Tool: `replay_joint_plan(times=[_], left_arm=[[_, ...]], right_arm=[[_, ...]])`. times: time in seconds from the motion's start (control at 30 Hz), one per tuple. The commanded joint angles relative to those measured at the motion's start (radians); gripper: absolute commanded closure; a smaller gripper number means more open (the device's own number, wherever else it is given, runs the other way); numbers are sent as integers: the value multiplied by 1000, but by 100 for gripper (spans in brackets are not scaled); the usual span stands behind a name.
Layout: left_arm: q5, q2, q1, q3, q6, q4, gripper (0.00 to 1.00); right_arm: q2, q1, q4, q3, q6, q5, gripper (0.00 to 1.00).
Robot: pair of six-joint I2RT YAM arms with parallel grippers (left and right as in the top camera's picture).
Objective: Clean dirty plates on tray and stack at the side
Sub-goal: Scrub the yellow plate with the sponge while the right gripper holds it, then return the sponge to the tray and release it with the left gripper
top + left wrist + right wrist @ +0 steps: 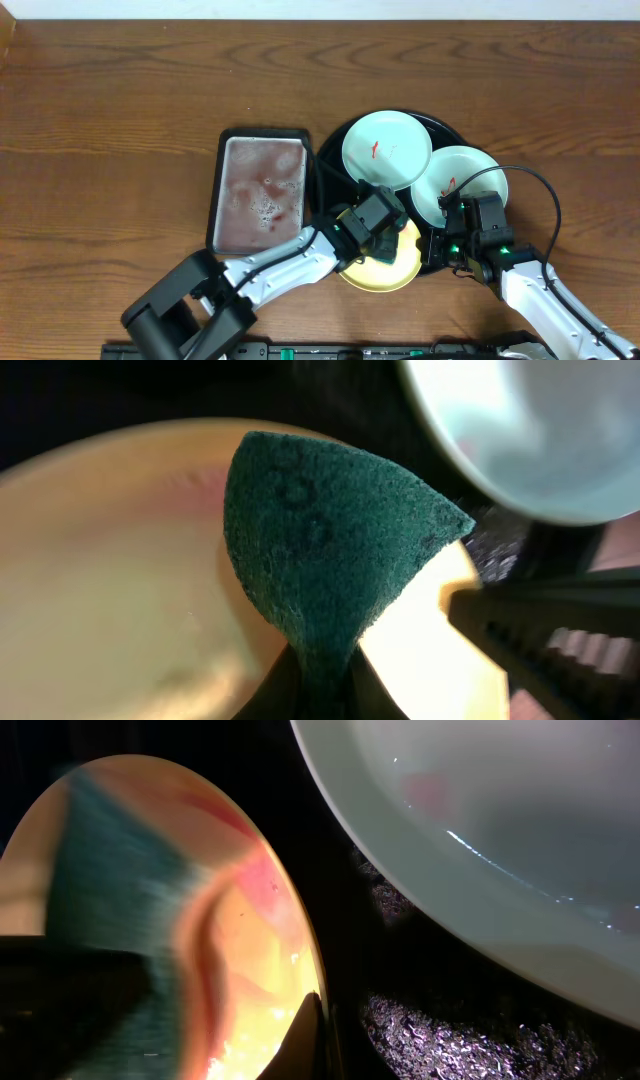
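My left gripper will let go of the teal sponge in the front half of the grey metal tray [267, 226].
The pale yellow plate [385, 268] sits tilted at the front edge of the black tray [335, 165]. My left gripper [380, 232] is shut on a teal sponge [330, 530] and holds it just above the yellow plate [110, 560]. My right gripper [440, 248] is shut on the yellow plate's rim [305, 1020]. Pink-red smears show on the yellow plate in the right wrist view [250, 920]. Two mint-green plates lie on the tray, one at the back [386, 150] and one at the right [462, 183], both with red smears.
A rectangular grey metal tray [262, 190] with foamy reddish water stands left of the black tray. The right mint plate [500, 840] lies just behind my right gripper. A black cable [540, 200] loops at the right.
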State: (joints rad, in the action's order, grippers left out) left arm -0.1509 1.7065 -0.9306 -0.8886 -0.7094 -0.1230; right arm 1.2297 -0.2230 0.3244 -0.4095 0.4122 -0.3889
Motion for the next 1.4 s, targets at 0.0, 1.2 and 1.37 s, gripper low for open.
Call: replay_joint_plan(times=[0.0,1.2,1.37], left_arm=[[31,18,5,-8,57,-20,92],[137,-188,622,3,345,-376,92],[137,-92,622,3,370,-330,92]], right_arm=[[1,-2,5,6,-5,3,99],[1,-2,15,6,-5,-9,84],[1,-2,5,6,-5,-9,93]])
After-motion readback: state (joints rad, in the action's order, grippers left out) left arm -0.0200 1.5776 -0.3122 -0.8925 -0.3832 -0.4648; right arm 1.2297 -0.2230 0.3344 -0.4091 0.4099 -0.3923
